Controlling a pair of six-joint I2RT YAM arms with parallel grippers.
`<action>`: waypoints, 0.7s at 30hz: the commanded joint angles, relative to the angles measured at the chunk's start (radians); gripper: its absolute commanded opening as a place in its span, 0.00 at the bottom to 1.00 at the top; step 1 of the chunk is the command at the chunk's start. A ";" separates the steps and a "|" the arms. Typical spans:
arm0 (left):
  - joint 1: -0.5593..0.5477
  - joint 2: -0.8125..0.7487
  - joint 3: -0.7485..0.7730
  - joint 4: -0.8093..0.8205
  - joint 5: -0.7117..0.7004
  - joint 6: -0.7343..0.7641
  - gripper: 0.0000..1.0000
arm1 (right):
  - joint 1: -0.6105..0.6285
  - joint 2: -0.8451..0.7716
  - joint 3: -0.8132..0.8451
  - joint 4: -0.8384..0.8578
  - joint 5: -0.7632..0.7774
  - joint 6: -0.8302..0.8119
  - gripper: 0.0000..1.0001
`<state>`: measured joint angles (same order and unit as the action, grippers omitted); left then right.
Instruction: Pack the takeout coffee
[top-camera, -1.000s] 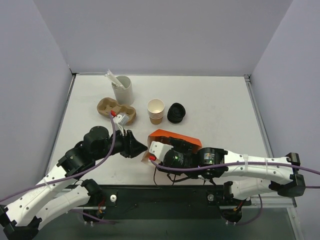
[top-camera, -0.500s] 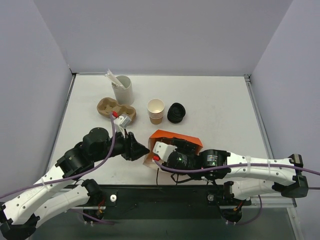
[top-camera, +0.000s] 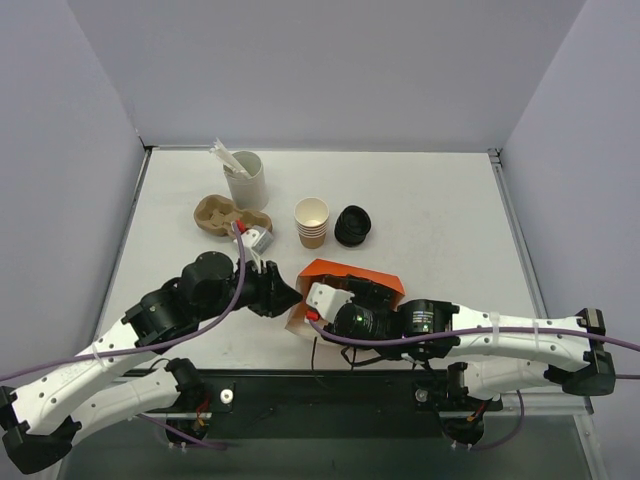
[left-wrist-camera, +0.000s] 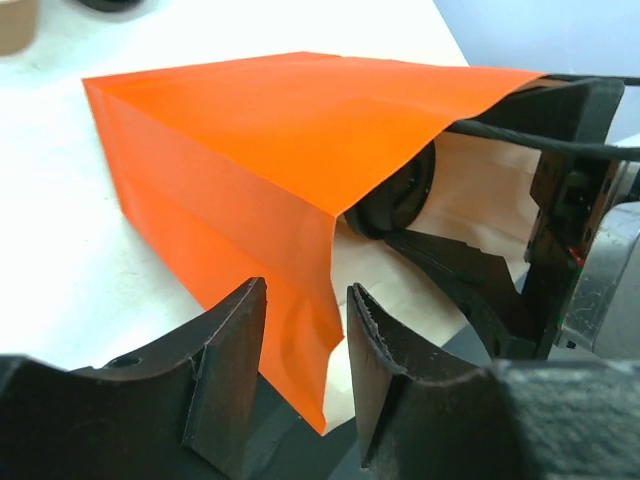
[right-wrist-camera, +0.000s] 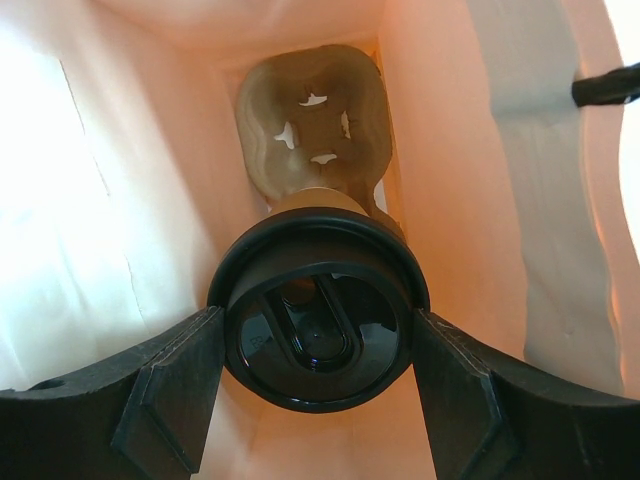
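The side edge of the bag hangs loose, so next my left gripper pinches it near the bag's upper corner (left-wrist-camera: 334, 222) to hold the bag steady while my right gripper reaches deeper.
The takeout coffee (right-wrist-camera: 318, 320), a tan cup under a round black lid, is inside an orange paper bag (top-camera: 350, 272) that lies on its side. My right gripper (right-wrist-camera: 318, 335) reaches into the bag, and both its fingers press on the lid's rim. A brown pulp cup carrier (right-wrist-camera: 312, 120) sits at the bag's closed end, just past the cup. My left gripper (left-wrist-camera: 305, 300) is at the bag's mouth (left-wrist-camera: 250, 130). Its jaws stand apart on either side of the orange lip without pinching it. In the top view the bag and the right wrist hide the cup.
At the back of the table are a second pulp cup carrier (top-camera: 225, 215), a white cylinder holding packets (top-camera: 245, 178), a stack of lidless tan cups (top-camera: 312, 222) and a pile of black lids (top-camera: 353, 225). The bag lies close to the near table edge.
My left arm has moved to the right, bringing its gripper up to the bag's mouth. The right wrist has shifted slightly at the bag, still gripping the cup.
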<state>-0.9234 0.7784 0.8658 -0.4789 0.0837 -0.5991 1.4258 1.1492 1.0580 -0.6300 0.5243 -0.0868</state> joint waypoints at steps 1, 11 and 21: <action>-0.003 -0.010 0.068 -0.012 -0.076 0.041 0.48 | -0.007 -0.035 -0.010 -0.005 0.054 0.012 0.43; -0.006 0.009 0.038 0.060 -0.012 0.045 0.43 | -0.007 -0.046 -0.032 -0.005 0.063 0.019 0.43; -0.009 0.056 0.036 0.132 0.013 0.079 0.16 | -0.007 -0.075 -0.067 -0.005 0.080 0.036 0.43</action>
<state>-0.9279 0.8207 0.8829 -0.4232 0.0647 -0.5495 1.4254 1.1095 1.0084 -0.6170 0.5369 -0.0689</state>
